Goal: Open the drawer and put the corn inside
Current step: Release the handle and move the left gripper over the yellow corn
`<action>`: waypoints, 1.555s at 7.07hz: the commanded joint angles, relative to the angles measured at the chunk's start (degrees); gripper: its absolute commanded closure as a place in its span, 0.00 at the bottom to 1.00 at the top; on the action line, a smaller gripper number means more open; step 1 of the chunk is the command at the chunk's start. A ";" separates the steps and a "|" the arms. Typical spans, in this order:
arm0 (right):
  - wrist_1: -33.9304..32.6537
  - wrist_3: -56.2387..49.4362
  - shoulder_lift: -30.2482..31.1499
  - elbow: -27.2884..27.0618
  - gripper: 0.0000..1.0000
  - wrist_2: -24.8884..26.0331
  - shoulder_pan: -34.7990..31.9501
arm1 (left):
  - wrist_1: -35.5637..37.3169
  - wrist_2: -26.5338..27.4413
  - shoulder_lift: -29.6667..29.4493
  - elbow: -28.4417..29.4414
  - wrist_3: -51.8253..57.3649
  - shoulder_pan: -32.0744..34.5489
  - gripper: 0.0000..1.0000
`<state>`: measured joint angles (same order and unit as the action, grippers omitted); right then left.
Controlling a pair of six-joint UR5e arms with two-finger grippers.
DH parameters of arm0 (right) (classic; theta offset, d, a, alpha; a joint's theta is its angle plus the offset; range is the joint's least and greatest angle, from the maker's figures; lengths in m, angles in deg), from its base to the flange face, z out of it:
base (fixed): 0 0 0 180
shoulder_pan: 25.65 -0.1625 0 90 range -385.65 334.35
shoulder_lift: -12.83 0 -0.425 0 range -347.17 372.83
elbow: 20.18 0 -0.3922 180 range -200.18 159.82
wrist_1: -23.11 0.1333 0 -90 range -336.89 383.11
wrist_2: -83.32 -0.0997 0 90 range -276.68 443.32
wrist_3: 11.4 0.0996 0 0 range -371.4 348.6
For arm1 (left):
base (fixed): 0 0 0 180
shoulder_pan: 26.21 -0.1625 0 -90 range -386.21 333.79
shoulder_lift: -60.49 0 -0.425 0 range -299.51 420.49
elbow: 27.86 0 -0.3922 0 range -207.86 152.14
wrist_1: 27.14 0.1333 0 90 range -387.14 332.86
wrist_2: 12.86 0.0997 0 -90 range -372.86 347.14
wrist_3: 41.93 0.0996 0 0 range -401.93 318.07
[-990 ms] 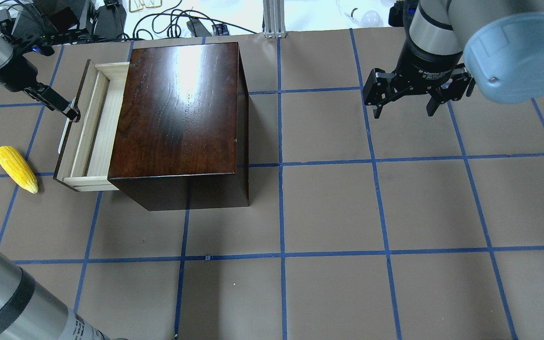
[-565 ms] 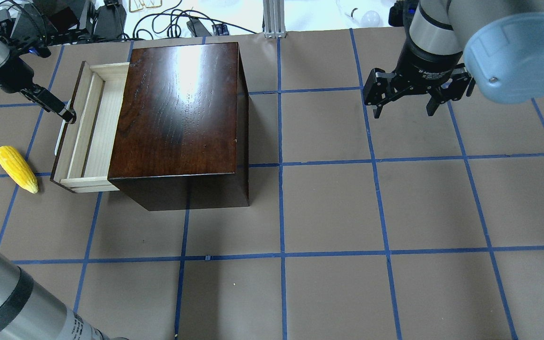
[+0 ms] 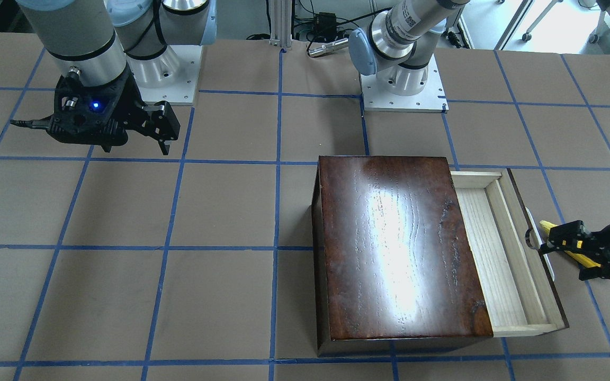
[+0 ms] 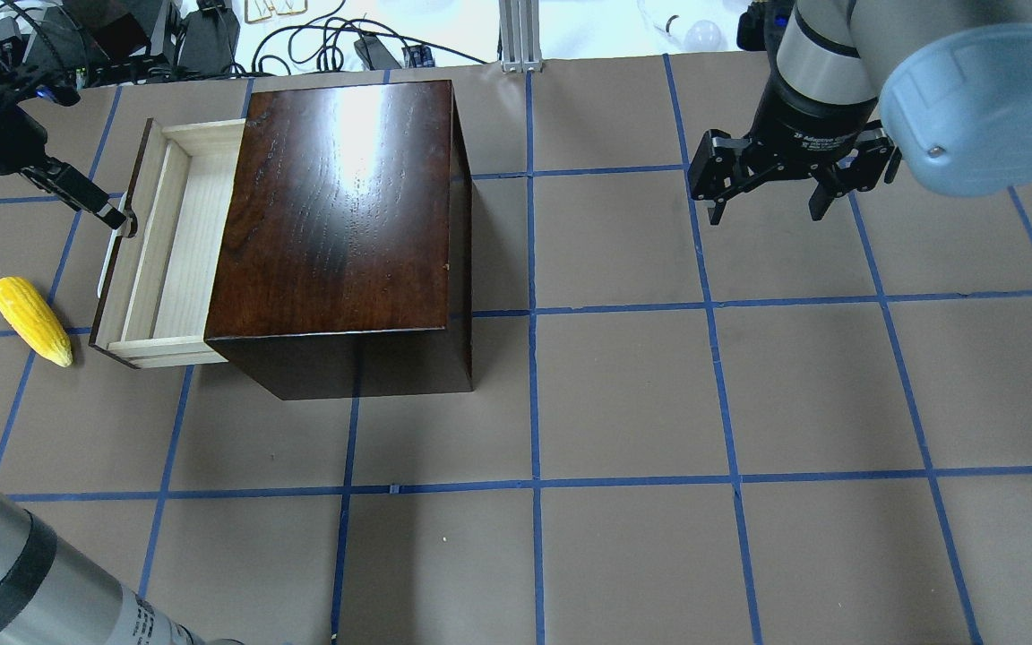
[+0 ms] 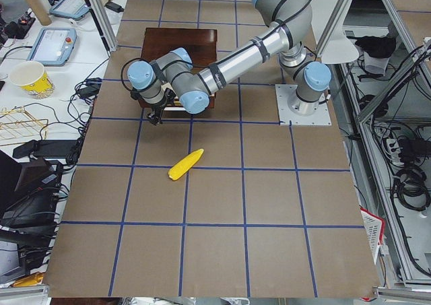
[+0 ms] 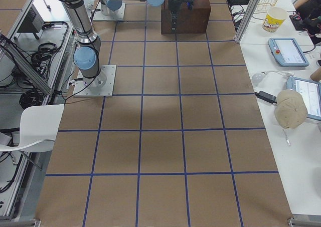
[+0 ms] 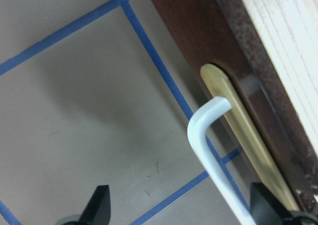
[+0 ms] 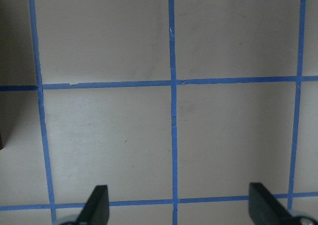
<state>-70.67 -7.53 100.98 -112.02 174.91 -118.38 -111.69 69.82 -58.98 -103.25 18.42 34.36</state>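
My left gripper has already let go of the drawer's white handle and will next close around the middle of the yellow corn (image 3: 578,256) that lies next to the drawer.
The dark wooden box (image 4: 337,206) stands at the table's left. Its drawer (image 4: 171,251), a pale-wood tray, is pulled partly out to the left. My left gripper (image 4: 113,215) is at the drawer's white handle (image 4: 107,269). In the left wrist view the fingers (image 7: 99,205) are spread wide with the handle (image 7: 206,135) between them, not clamped. The yellow corn (image 4: 30,320) lies on the table left of the drawer, apart from it, and shows in the left side view (image 5: 186,164). My right gripper (image 4: 762,210) hangs open and empty over bare table at the far right.
Cables and equipment (image 4: 319,36) and an aluminium post (image 4: 520,36) line the far table edge. A light bulb (image 4: 704,34) lies beyond that edge at the right. The table is brown with a blue tape grid (image 4: 534,484).
The drawer has slid further out to the left. My left gripper has moved left with the handle. The corn and the right arm have not moved.
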 commanded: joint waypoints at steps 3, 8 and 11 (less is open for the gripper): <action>0.00 0.00 0.00 0.00 0.00 0.00 0.00 | -0.53 3.60 3.53 -0.02 -8.53 -2.89 0.00; 0.00 0.00 0.00 0.00 0.00 0.00 0.00 | 0.35 3.81 1.96 -1.08 -25.87 -9.06 0.00; -0.09 0.00 0.00 0.00 0.00 0.00 0.00 | 0.35 6.52 -0.58 -1.87 -33.51 -9.41 0.00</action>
<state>-70.73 -7.53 100.98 -112.02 174.91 -118.38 -111.35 75.06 -58.35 -104.71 -11.85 25.00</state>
